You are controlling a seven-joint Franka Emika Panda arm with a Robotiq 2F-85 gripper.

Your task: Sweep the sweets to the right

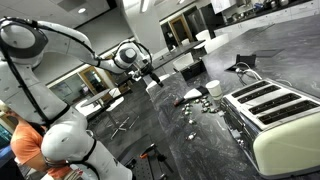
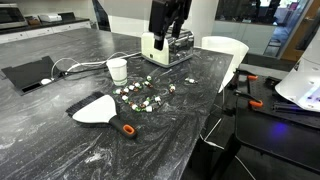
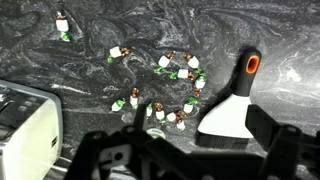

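The gripper should next move to the brush's black handle [image 1: 180, 101] [image 3: 246, 77] near its orange tip and close there, because the brush can sweep the sweets.
Several small wrapped sweets [image 2: 145, 97] with white, green and brown parts lie scattered in a loose cluster on the dark marble table; they also show in the wrist view [image 3: 165, 85] and in an exterior view [image 1: 200, 103]. A white brush [image 2: 98, 108] with a black, orange-tipped handle lies flat beside them, also in the wrist view [image 3: 230, 108]. My gripper [image 2: 169, 28] hangs high above the table, over the sweets and brush. It is open and empty, and its dark fingers fill the bottom of the wrist view [image 3: 185, 150].
A cream four-slot toaster [image 2: 165, 48] stands near the sweets and is large in an exterior view [image 1: 272, 112]. A white cup [image 2: 117, 70] stands by the sweets. A black outlet box with cables [image 2: 28, 74] lies at the side. A white chair [image 2: 226, 55] is at the table edge.
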